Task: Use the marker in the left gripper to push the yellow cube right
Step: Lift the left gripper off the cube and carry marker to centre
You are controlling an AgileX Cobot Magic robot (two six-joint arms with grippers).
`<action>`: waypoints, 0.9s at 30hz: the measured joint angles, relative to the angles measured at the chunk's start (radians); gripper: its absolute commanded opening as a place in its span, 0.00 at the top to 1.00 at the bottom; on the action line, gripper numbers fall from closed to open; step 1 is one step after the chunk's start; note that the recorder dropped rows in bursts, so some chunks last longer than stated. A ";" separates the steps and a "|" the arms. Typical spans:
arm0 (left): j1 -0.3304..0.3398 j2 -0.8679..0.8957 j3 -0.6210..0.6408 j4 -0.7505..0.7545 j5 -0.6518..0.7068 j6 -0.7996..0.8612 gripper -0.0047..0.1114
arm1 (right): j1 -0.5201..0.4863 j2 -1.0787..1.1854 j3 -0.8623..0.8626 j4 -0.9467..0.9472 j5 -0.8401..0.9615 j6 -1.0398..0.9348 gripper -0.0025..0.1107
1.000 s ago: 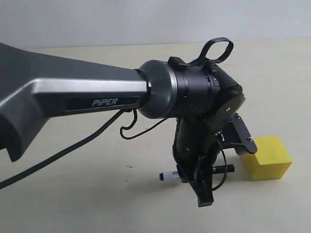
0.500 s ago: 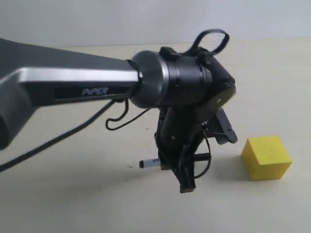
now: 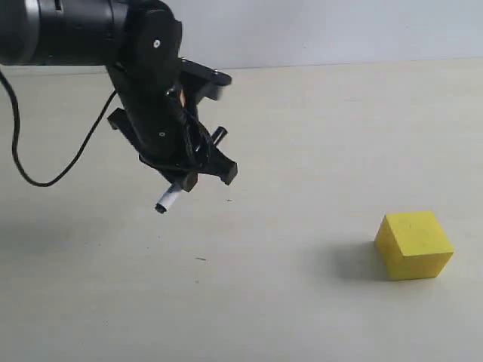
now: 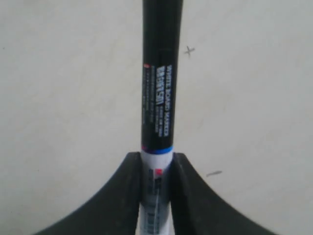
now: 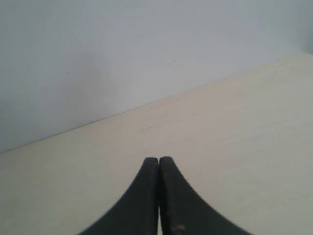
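Next, I let go of the marker with my left gripper so it lies flat on the table, over the small dark cross mark (image 3: 229, 205) (image 4: 191, 58).
The yellow cube (image 3: 413, 245) rests on the table at the lower right in the exterior view. My left gripper (image 3: 204, 175) hangs above the table at the upper left, far from the cube, and is shut on the marker (image 3: 175, 191). The marker is tilted, its white end pointing down-left and its black end up-right. In the left wrist view the marker (image 4: 159, 93) juts out from between the closed fingers of the left gripper (image 4: 156, 159), black part forward and white barrel in the grip. The right gripper (image 5: 159, 160) is shut with nothing in it. The cube does not show in either wrist view.
The beige tabletop (image 3: 302, 151) meets a pale wall (image 3: 339, 30) at the back. A black cable (image 3: 30, 162) loops down from the left arm at the far left. Small dark marks (image 3: 200, 259) dot the table surface.
The left arm has drawn back to the left and risen from beside the cube, still holding the marker, which now tilts instead of lying level. The cube has stayed in place.
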 measured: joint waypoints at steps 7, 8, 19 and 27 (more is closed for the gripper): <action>0.021 -0.012 0.048 -0.075 -0.133 -0.331 0.96 | 0.000 0.000 0.000 0.000 0.000 0.000 0.98; 0.021 -0.012 0.050 -0.094 -0.144 -0.368 0.96 | 0.000 0.000 0.000 0.000 0.000 0.000 0.98; 0.021 -0.007 0.050 -0.175 -0.215 -0.524 0.96 | 0.000 0.000 0.000 0.000 0.000 0.000 0.98; -0.007 0.122 0.050 -0.185 -0.281 -0.526 0.96 | 0.000 0.000 0.000 0.000 0.000 0.000 0.98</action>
